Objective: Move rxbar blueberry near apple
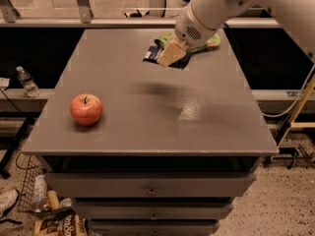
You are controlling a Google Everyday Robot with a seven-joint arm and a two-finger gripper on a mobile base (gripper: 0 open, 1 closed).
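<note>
Next, my gripper sets the rxbar blueberry down on the grey table (pixel 124 110), beside the apple, toward the middle of the table. The rxbar is held above the table's far middle.
The rxbar blueberry (pixel 153 53) is a dark navy flat wrapper held in my gripper (pixel 170 54) above the far middle of the grey table (pixel 147 132). Its ends stick out on either side of the tan fingers (pixel 169 52). The gripper is shut on it and holds it off the tabletop; a soft shadow lies on the table below. The apple (pixel 86 109) is red with a short stem and sits near the table's front left, well apart from the gripper.
A crinkled green snack bag (pixel 212 41) lies at the table's far edge, mostly behind my arm (pixel 211 9). A water bottle (pixel 27 81) stands on a ledge to the left. Drawers (pixel 147 188) are below the table; clutter lies on the floor at the lower left.
</note>
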